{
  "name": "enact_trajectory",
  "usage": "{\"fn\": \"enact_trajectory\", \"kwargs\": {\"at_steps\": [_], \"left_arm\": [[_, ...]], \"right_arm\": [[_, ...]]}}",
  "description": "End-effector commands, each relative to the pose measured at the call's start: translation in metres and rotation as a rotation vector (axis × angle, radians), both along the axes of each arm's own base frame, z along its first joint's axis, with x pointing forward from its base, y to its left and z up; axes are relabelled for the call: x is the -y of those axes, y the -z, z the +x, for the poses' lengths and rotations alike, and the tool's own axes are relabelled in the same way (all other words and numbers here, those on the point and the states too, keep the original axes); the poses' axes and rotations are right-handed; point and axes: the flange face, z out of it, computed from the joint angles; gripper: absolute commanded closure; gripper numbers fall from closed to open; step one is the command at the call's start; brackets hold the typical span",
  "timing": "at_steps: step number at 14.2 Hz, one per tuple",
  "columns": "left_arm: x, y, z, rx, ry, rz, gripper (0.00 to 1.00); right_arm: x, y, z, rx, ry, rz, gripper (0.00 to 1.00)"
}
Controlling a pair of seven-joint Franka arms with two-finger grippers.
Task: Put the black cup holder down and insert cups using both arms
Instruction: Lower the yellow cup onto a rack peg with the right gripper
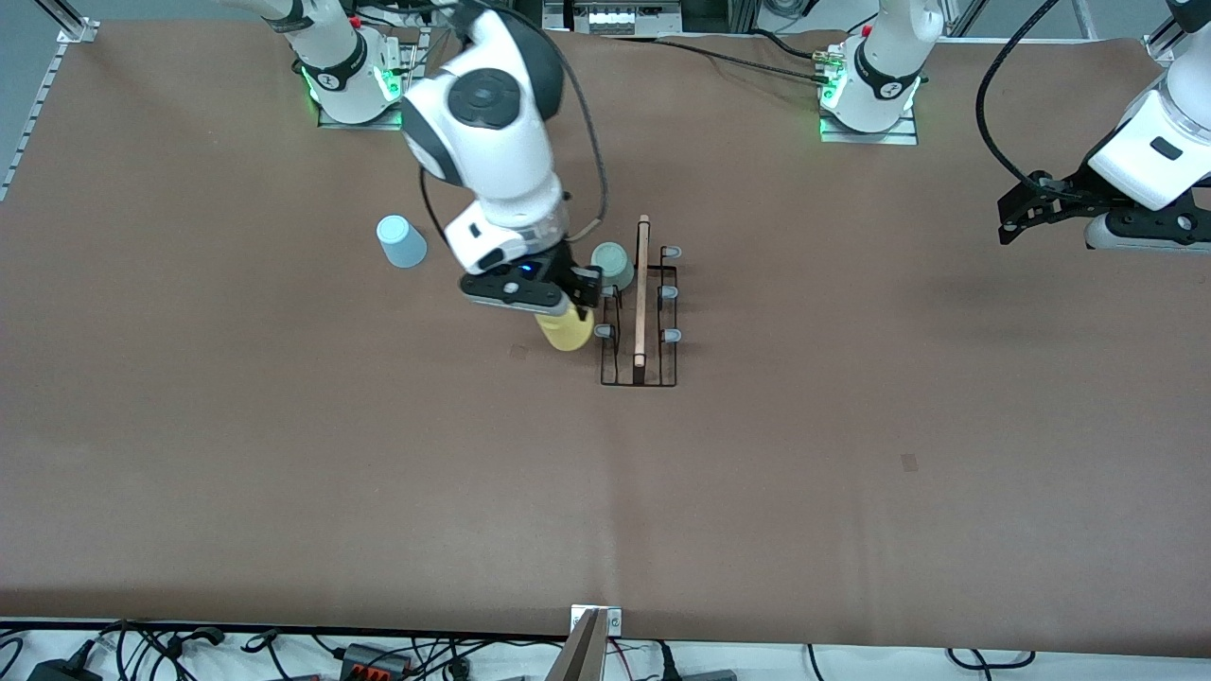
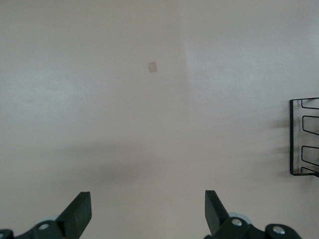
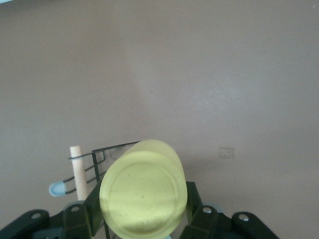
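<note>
Next, my right gripper releases the yellow cup on the holder's prong (image 1: 604,339) nearest the front camera, on the side of the grey-green cup.
The black cup holder (image 1: 640,374) stands mid-table, its wooden handle (image 1: 642,284) along the top. A grey-green cup (image 1: 613,265) sits on a prong on the side toward the right arm's end. My right gripper (image 1: 572,307) is shut on the yellow cup (image 1: 566,331), held just beside the holder's prongs on that same side. In the right wrist view the yellow cup (image 3: 143,194) fills the space between the fingers, with the holder (image 3: 107,149) close by. The light blue cup (image 1: 401,241) stands on the table toward the right arm's end. My left gripper (image 1: 1017,213) waits open, off at the left arm's end.
Small tape marks lie on the brown table (image 1: 909,462) and near the yellow cup (image 1: 518,352). The left wrist view shows bare table under the left gripper (image 2: 148,211) and one end of the holder's base (image 2: 299,137). Cables run along the table edge nearest the front camera.
</note>
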Motion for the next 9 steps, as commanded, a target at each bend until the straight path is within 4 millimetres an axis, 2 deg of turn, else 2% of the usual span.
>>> {"fn": "enact_trajectory", "kwargs": {"at_steps": [1, 7, 9], "left_arm": [[-0.002, -0.003, 0.000, -0.007, 0.005, 0.001, 0.00], [-0.006, 0.001, 0.002, -0.014, 0.022, 0.002, 0.00], [-0.008, 0.003, 0.004, -0.016, 0.022, 0.002, 0.00]], "right_arm": [[-0.032, 0.022, 0.008, 0.020, 0.032, -0.005, 0.91], [-0.053, 0.068, -0.003, 0.006, -0.002, -0.026, 0.89], [-0.055, 0.081, -0.005, -0.002, -0.009, -0.044, 0.80]]}}
